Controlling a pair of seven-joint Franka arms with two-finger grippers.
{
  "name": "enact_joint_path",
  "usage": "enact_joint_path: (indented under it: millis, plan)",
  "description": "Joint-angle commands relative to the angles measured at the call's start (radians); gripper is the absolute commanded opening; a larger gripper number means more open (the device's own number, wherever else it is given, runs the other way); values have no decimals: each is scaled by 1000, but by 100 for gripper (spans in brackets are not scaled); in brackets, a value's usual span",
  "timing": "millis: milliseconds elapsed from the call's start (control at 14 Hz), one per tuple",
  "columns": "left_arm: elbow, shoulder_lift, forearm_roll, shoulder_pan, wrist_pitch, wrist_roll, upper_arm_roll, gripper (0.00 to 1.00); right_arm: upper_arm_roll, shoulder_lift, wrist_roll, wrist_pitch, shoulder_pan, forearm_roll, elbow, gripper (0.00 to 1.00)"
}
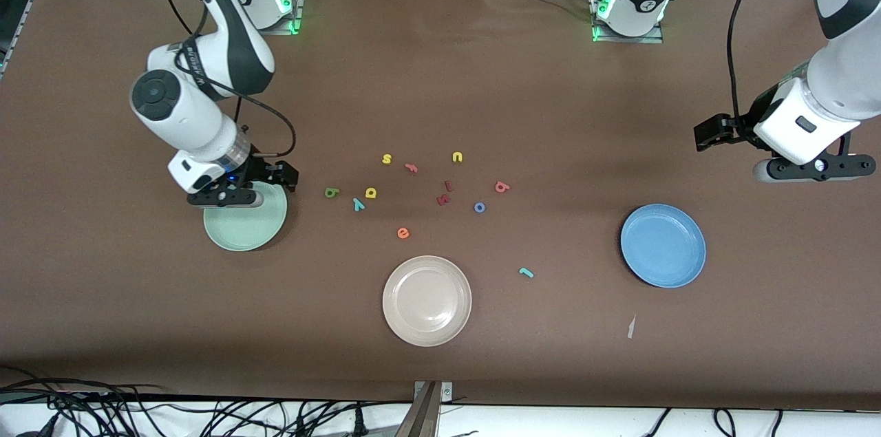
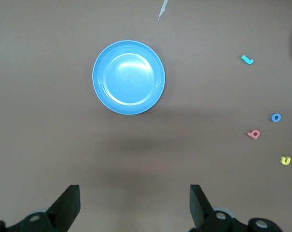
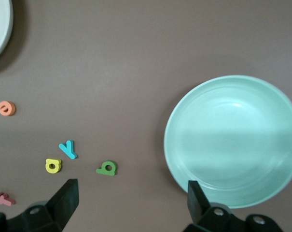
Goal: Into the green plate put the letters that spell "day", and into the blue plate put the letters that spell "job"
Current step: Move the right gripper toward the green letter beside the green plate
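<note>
Next, I move my right gripper to the green d beside the green plate and close it on both ends of the d's straight side point(image 1: 332, 190) point(image 3: 106, 171).
The green plate point(image 1: 248, 234) point(image 3: 232, 140) lies empty toward the right arm's end. Beside it lie the green d point(image 1: 332, 193) point(image 3: 107, 168), yellow a point(image 1: 371, 193) point(image 3: 53, 165) and teal y point(image 1: 358, 204) point(image 3: 68, 149). My right gripper point(image 1: 230, 197) point(image 3: 131, 191) hangs open over the plate's rim and the bare table by the d. The blue plate point(image 1: 663, 245) point(image 2: 129, 77) is empty. The salmon b point(image 1: 502, 186) point(image 2: 254, 134), blue o point(image 1: 480, 207) point(image 2: 276, 117) and teal j point(image 1: 526, 272) point(image 2: 247, 59) lie mid-table. My left gripper point(image 1: 812, 167) point(image 2: 133, 193) is open over bare table beside the blue plate.
A beige plate point(image 1: 427, 300) sits nearest the front camera. Other letters lie mid-table: yellow s point(image 1: 387, 159), yellow u point(image 1: 457, 157), salmon f point(image 1: 411, 167), orange e point(image 1: 403, 233) and two dark red ones point(image 1: 445, 193). A paper scrap point(image 1: 631, 327) lies near the blue plate.
</note>
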Motion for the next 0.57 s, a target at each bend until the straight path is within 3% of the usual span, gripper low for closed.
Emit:
enact_joint_path:
  millis: [0, 143, 501]
  plan:
    - [24, 4, -14, -5, -22, -12, 1, 100, 31, 40, 101, 74, 0, -89, -25, 100]
    - [24, 4, -16, -5, -22, -12, 1, 100, 39, 76, 213, 110, 12, -180, -26, 100]
    - [24, 4, -14, -5, -22, -18, 2, 100, 43, 173, 352, 204, 47, -194, -26, 100]
